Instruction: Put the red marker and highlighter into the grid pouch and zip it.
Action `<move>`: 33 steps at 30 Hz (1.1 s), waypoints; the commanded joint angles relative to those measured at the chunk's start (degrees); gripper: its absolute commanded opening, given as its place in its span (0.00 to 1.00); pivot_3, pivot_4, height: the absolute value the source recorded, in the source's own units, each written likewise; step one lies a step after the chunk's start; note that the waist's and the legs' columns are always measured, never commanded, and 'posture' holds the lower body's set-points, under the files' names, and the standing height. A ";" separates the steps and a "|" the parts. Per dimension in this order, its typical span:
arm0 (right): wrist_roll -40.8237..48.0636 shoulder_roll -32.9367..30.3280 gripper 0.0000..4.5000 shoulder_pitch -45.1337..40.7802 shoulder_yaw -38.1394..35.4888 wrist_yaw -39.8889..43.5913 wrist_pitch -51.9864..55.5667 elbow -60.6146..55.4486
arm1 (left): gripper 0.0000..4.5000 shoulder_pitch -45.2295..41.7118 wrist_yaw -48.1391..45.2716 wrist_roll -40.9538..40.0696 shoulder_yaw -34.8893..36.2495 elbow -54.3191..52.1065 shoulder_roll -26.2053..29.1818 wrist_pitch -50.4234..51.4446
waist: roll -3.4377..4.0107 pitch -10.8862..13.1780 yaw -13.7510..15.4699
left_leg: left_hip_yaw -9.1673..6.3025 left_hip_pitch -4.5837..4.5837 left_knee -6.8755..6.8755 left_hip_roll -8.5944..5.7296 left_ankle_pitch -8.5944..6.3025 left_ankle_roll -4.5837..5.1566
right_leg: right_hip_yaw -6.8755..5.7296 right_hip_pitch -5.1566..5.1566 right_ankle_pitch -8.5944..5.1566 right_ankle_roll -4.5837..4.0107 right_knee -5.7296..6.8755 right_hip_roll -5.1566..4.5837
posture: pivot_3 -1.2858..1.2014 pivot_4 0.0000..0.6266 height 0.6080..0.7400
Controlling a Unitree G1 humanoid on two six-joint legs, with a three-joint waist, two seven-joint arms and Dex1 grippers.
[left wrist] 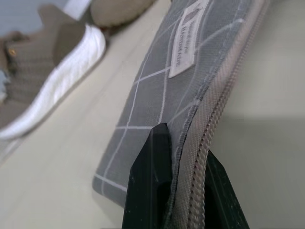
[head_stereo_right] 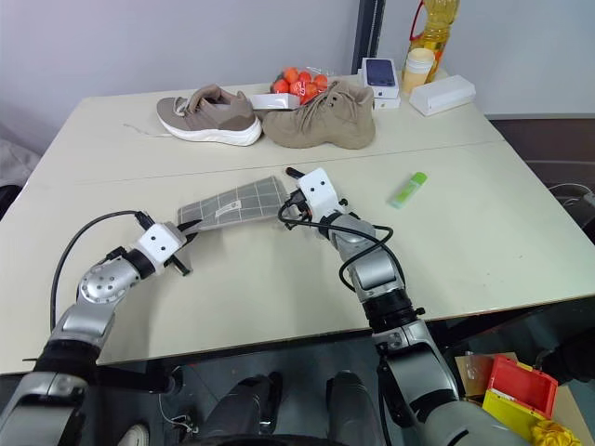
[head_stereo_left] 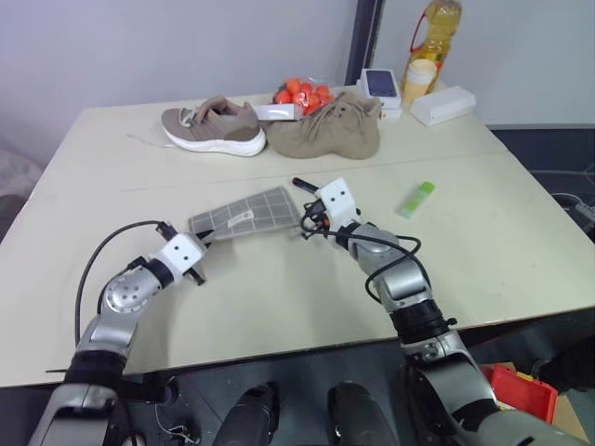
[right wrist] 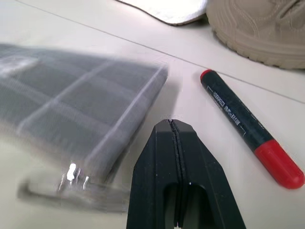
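Observation:
The robot's right gripper is shut next to the zipper pull at the end of the grid pouch, so it should open and close on the metal pull (right wrist: 74, 173) before it fetches the red marker.
The grid pouch (head_stereo_left: 249, 214) is held tilted at the table's middle, its near edge raised off the table, grey with white grid lines and a white label (left wrist: 187, 38). My left gripper (left wrist: 183, 143) is shut on the pouch's near-left zipper edge. At the pouch's right end my right gripper (right wrist: 174, 125) is shut with nothing visible between its fingers. A small metal zipper pull (right wrist: 71, 174) lies beside it. Just beyond that gripper the red marker (right wrist: 248, 126) rests on the table, black with red ends. Farther right the light-green highlighter (head_stereo_left: 416, 200) lies by itself.
At the back of the table stand a low tan sneaker (head_stereo_left: 214, 125) and a brown boot-like shoe (head_stereo_left: 330, 130), with a bag of red fruit (head_stereo_left: 302, 93) behind them. A yellow bottle (head_stereo_left: 432, 42), a small box (head_stereo_left: 381, 85) and a white box (head_stereo_left: 443, 104) fill the far right corner.

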 commanded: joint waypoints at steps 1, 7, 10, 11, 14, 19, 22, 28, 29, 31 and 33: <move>0.36 0.46 0.00 -0.23 0.40 0.71 -1.45 -2.28 | 0.01 3.43 2.08 2.39 -1.00 -9.63 -1.24 8.24 | 0.00 0.00 0.32 | -0.01 0.00 0.00 0.00 0.00 0.00 | 0.00 0.00 0.00 0.00 0.00 0.02 | 0.52 0.24 1.00; 0.37 0.93 0.00 0.03 0.73 1.07 -1.75 -2.74 | 0.01 5.14 3.00 5.44 -2.69 -17.17 -2.21 15.41 | 0.00 0.00 0.54 | 0.01 0.01 0.02 0.00 0.00 -0.01 | 0.00 0.02 0.00 -0.01 -0.01 0.02 | 0.52 0.24 1.00; 0.43 0.98 0.00 0.46 0.95 1.33 -1.80 -3.60 | 0.01 5.42 2.62 5.67 -3.41 -19.21 -2.87 18.01 | 0.00 0.00 0.55 | 0.01 0.01 0.01 0.00 0.00 -0.01 | 0.00 0.01 0.00 -0.01 -0.02 0.01 | 0.52 0.24 1.00; 0.48 1.04 0.00 0.66 1.03 1.43 -1.74 -3.99 | 0.01 5.49 2.33 5.63 -3.73 -19.66 -3.01 18.42 | 0.00 0.00 0.55 | 0.01 0.00 0.01 0.00 0.00 -0.01 | 0.00 0.01 0.00 -0.01 -0.02 0.01 | 0.52 0.24 1.00; 0.47 1.29 0.00 1.29 1.40 1.72 -1.46 -4.85 | 0.01 5.49 2.14 5.79 -4.24 -20.23 -3.10 19.11 | 0.00 0.00 0.54 | 0.01 0.01 0.01 0.00 0.00 -0.01 | 0.00 0.01 0.00 -0.01 -0.02 0.01 | 0.52 0.24 1.00; -0.84 0.64 0.00 2.29 2.55 1.69 -1.01 -5.56 | 0.01 4.87 1.78 4.52 -4.04 -20.47 -3.59 20.00 | 0.00 0.00 0.58 | 0.01 0.00 0.02 0.00 0.00 -0.01 | 0.00 0.02 0.00 -0.02 -0.02 0.00 | 0.52 0.24 1.00; 0.07 -0.10 0.00 2.63 1.66 2.34 -0.18 -6.72 | 0.01 4.32 1.13 1.29 -2.33 -20.85 -4.71 21.81 | -0.01 0.00 0.73 | 0.01 0.00 0.02 0.00 0.00 -0.01 | -0.01 0.02 0.00 -0.01 -0.02 0.00 | 0.52 0.24 1.00; 3.79 -3.44 0.28 3.26 -4.34 3.05 2.45 -11.03 | 0.00 1.95 1.38 -1.51 0.10 -20.29 -4.83 25.05 | -0.01 0.00 0.99 | 0.01 0.00 0.05 0.00 0.00 -0.01 | -0.01 0.04 0.00 -0.01 -0.03 -0.01 | 0.52 0.24 1.00; 3.41 -4.16 0.40 3.50 -4.74 2.56 2.49 -11.51 | 0.00 1.55 1.51 -2.00 0.30 -20.30 -5.08 25.51 | -0.01 0.00 1.02 | 0.01 0.00 0.06 0.00 0.00 -0.01 | -0.01 0.04 0.00 -0.01 -0.03 0.00 | 0.52 0.24 1.00; 3.52 -4.84 0.62 3.96 -5.61 1.86 2.84 -12.34 | 0.00 0.98 1.78 -2.56 0.50 -20.31 -5.41 26.16 | -0.01 0.00 1.07 | 0.03 0.00 0.06 0.00 -0.01 -0.01 | -0.01 0.04 0.00 -0.01 -0.04 -0.02 | 0.52 0.24 1.00; 6.13 -4.55 0.85 4.94 -7.49 2.30 5.16 -14.12 | 0.00 0.39 2.11 -2.76 0.56 -20.06 -5.66 26.58 | -0.02 0.00 1.03 | 0.03 0.00 0.04 0.00 -0.01 -0.01 | -0.01 0.03 -0.01 -0.01 -0.04 -0.02 | 0.52 0.24 1.00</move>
